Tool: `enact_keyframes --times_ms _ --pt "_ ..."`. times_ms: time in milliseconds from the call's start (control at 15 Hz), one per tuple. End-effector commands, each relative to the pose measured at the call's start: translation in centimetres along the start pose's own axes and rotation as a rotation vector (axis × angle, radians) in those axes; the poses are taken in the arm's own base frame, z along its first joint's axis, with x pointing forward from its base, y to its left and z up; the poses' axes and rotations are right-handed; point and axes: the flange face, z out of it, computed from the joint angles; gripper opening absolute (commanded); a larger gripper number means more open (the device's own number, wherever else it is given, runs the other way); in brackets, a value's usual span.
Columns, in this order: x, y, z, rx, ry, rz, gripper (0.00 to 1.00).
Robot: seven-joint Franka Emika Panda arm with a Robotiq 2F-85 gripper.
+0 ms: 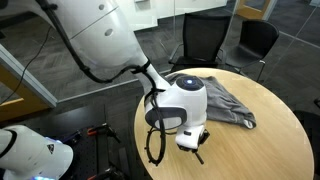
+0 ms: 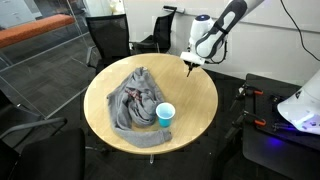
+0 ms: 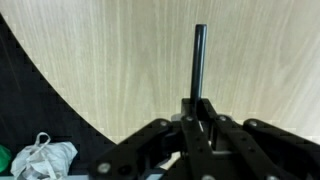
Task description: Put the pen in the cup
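Observation:
Next, my gripper releases the pen, now held over the wooden table, on the bare wooden table (image 1: pixel 211 136) in front of the grey cloth.
My gripper (image 3: pixel 200 105) is shut on the pen (image 3: pixel 200 60), a thin dark stick that juts straight out from between the fingers over the wooden table (image 3: pixel 100 60). In an exterior view the gripper (image 2: pixel 192 62) hangs above the table's far edge with the pen (image 2: pixel 192 70) pointing down. The light-blue cup (image 2: pixel 165 115) stands upright near the front edge, beside the grey cloth (image 2: pixel 135 98), well apart from the gripper. From the opposite side, the gripper (image 1: pixel 193 142) holds the pen (image 1: pixel 200 156) just above the table; the cup does not show there.
The round wooden table (image 1: pixel 260 150) carries the crumpled grey cloth (image 1: pixel 225 100). Black office chairs (image 2: pixel 110 40) stand around it. A white bag-like bundle (image 3: pixel 45 158) lies on the dark floor beyond the table's edge. My own arm's white base (image 2: pixel 300 105) stands beside the table.

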Motion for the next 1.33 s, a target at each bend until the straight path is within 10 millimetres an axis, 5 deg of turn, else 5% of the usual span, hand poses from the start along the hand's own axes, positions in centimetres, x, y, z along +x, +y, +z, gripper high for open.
enact_keyframes --times_ms 0,400,867,1267 --pt "-0.5 -3.4 -1.3 0.015 0.005 -0.106 0.03" --pt "-2.7 -8.6 -1.5 0.015 -0.016 -0.302 0.03" --pt "-4.2 -13.2 2.5 -0.072 -0.033 -0.413 0.03" --pt "-5.5 -15.0 5.2 -0.062 -0.068 -0.510 0.03"
